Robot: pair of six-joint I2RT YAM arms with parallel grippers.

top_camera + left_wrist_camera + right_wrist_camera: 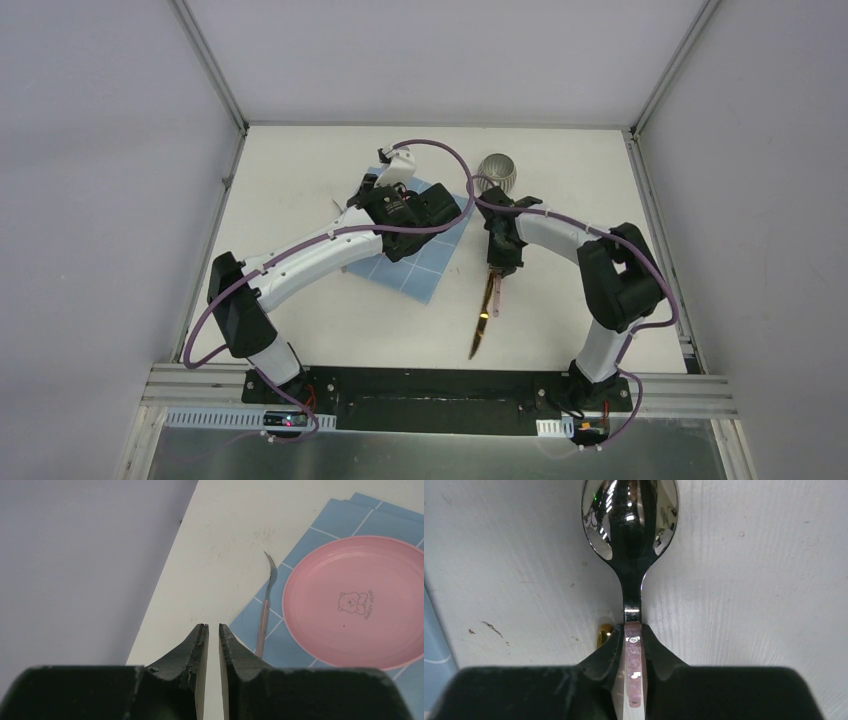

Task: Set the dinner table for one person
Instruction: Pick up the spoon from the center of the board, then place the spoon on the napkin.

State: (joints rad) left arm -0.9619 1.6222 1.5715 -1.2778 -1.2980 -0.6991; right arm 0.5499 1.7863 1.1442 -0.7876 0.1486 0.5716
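Note:
My right gripper has the spoon, its bowl over the dinner table now. Next, I put it down on the light-blue grid cloth [436, 229], between the pink plate and the cloth's nearby edge.
My right gripper [497, 262] is shut on the pink handle of a shiny spoon [630, 535], whose bowl points away over the off-white dinner table [560, 330]. A gold knife [483, 318] runs from under that gripper toward the near edge. A gold tip [604, 633] shows beside my left finger. My left gripper [366, 188] hovers over the table's left side, jaws nearly together with nothing between them [213, 630]. Ahead of it a pink plate [357, 602] lies on the light-blue grid cloth [280, 650], and a fork [265, 610] lies left of the plate.
A metal cup [498, 172] stands at the back, just beyond the right wrist. The blue cloth [430, 262] lies mostly under the left arm. The aluminium rail and grey wall [75, 570] run close along the left of the fork.

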